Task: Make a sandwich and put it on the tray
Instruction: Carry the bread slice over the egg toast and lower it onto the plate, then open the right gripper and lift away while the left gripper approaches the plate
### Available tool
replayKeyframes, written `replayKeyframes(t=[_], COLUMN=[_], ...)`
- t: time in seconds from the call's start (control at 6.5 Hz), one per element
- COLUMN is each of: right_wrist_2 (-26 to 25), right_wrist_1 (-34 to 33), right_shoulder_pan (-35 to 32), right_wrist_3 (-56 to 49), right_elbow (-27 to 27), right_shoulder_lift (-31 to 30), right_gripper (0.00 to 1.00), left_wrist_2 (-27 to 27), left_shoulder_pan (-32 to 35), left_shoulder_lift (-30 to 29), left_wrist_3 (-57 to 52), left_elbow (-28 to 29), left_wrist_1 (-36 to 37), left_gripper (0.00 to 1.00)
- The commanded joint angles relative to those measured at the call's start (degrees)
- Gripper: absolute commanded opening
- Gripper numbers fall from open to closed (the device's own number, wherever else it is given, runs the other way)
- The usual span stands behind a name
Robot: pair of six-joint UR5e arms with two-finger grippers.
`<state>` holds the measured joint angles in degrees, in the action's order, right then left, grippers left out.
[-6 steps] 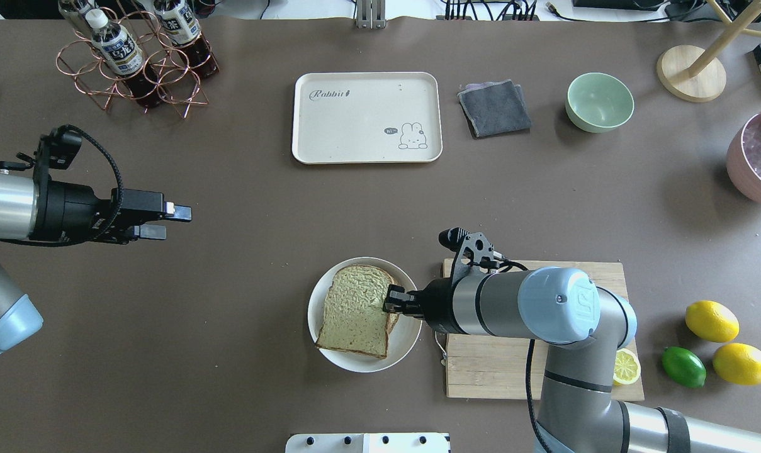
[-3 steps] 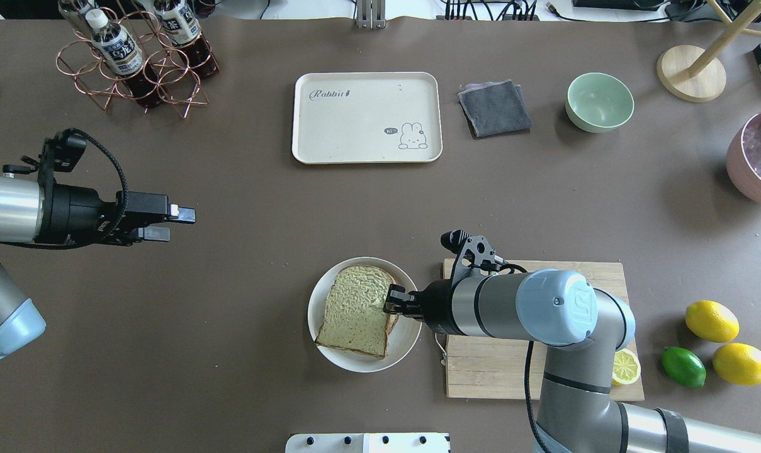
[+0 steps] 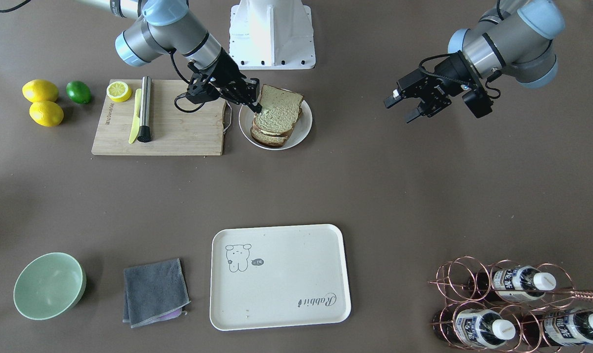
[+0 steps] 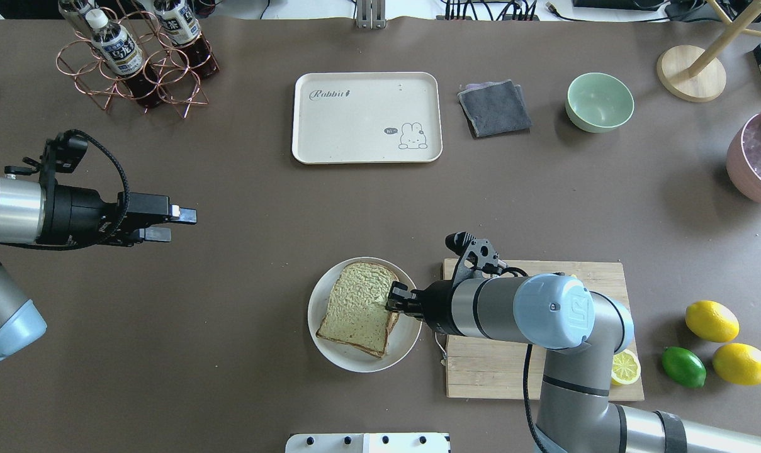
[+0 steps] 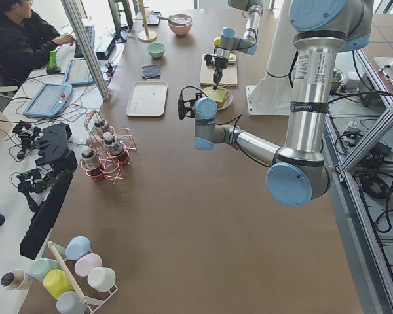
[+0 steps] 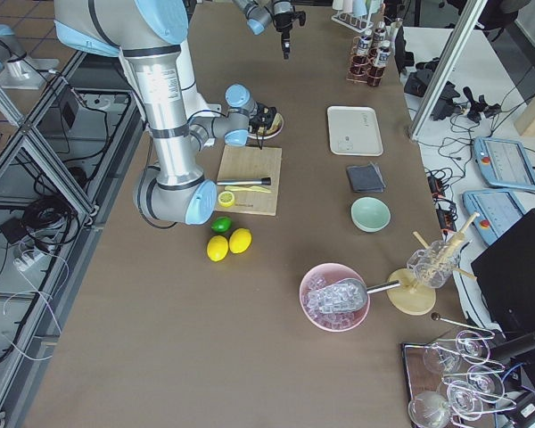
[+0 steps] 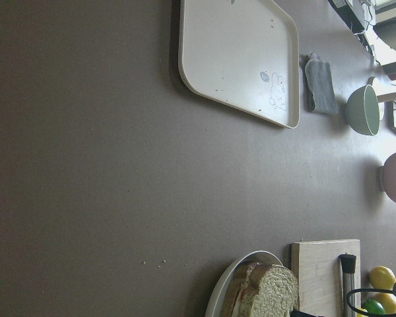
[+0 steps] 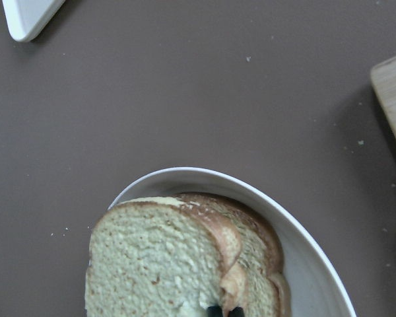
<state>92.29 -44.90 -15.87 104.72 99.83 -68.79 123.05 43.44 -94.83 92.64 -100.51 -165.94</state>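
Next, I bring my left gripper over to the white plate's rim [image 3: 311, 119] [image 7: 210, 308], on the side away from the wooden cutting board. Then I will close it there.
The sandwich [image 4: 355, 308] lies stacked on a white plate [image 4: 355, 365] near the table's front. Its top slice [image 3: 276, 115] is tilted up at one edge. My right gripper [image 4: 393, 301] is shut on that slice's right edge; the fingertips [image 8: 214, 309] pinch the crust in the right wrist view. A pale layer shows between the lower slices [image 3: 269, 135]; I cannot make out an egg. The cream tray [image 4: 367, 119] lies empty at the table's far middle. My left gripper [image 4: 182, 224] hovers open and empty at the left, far from the plate.
A wooden cutting board [image 4: 500, 365] with a steel rod [image 3: 145, 108], a yellow knife and a lemon half [image 4: 625, 367] lies right of the plate. Lemons and a lime [image 4: 683, 366] lie beyond. A grey cloth [image 4: 493, 107], green bowl [image 4: 599, 102] and bottle rack [image 4: 135, 56] stand at the back.
My right gripper has dipped a little lower, still shut on the top slice. My left gripper has drifted a little to the right and stays open.
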Motion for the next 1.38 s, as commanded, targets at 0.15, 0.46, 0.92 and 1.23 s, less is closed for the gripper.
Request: replayKeyframes(t=[0.15, 0.46, 0.92, 1.23], right_wrist_2=[-0.1, 1.4, 15.2, 19.1], right_wrist_1=[0.0, -0.4, -0.5, -0.4], right_shoulder_pan=[-0.7, -3.3, -15.1, -19.4], right_wrist_3=[-0.1, -0.2, -0.4, -1.9], right_elbow=[1.8, 3.1, 4.9, 4.9], right_shoulder_lift=[-0.1, -0.2, -0.8, -1.9], right_gripper=[0.99, 0.99, 0.99, 0.99], left_wrist_2=[0.0, 0.0, -10.0, -19.1], left_shoulder_pan=[0.0, 0.0, -7.5, -14.5], left_shoulder_lift=[0.0, -0.2, -2.5, -3.2], left_wrist_3=[0.0, 0.0, 0.2, 0.1], left_elbow=[0.5, 0.6, 0.1, 0.2], left_wrist_1=[0.0, 0.0, 0.6, 0.8], left_gripper=[0.98, 0.98, 0.98, 0.95])
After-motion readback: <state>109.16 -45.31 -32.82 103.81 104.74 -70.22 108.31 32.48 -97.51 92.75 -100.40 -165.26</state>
